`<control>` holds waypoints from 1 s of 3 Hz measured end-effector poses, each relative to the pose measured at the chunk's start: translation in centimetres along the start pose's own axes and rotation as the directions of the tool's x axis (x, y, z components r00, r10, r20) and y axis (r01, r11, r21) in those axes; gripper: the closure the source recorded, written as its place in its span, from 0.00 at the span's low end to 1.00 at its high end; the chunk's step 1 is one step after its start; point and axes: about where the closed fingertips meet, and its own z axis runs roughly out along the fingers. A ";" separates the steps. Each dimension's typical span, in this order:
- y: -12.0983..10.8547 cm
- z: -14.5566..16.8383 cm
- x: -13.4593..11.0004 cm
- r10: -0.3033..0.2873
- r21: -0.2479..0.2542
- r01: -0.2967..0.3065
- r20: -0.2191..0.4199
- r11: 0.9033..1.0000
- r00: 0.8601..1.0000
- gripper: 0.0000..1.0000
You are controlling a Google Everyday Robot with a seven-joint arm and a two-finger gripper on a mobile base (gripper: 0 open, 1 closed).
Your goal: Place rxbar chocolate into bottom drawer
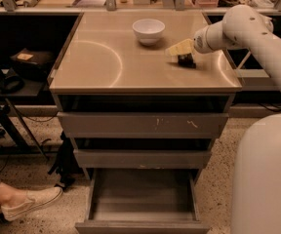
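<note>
The robot's gripper should close on the rxbar chocolate [187,60] that lies on top of the cabinet, because the bar should go into the bottom drawer.
The rxbar chocolate [187,61] shows as a small dark bar on the right part of the cabinet top, just under my gripper [180,49]. The gripper reaches in from the right on the white arm [243,26] and sits right over the bar, touching or nearly touching it. The bottom drawer [141,224] is pulled out at floor level below the front of the cabinet, and its grey tray holds nothing. The bar lies far above and behind the drawer opening.
A white bowl [148,30] stands on the top, left of the gripper. Two closed scuffed drawers [143,125] sit above the open one. Part of my white arm [265,179] fills the lower right. A person's shoe [30,203] is at the lower left, and a dark side shelf [28,62] at the left.
</note>
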 end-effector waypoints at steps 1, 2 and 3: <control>0.5 -1.9 1.2 -0.036 -0.022 0.036 0.010 0.999 0.999 0.00; 2.2 -3.7 3.3 -0.100 -0.072 0.101 0.011 0.992 0.995 0.00; 2.6 -2.8 3.0 -0.092 -0.077 0.093 0.018 0.993 0.996 0.00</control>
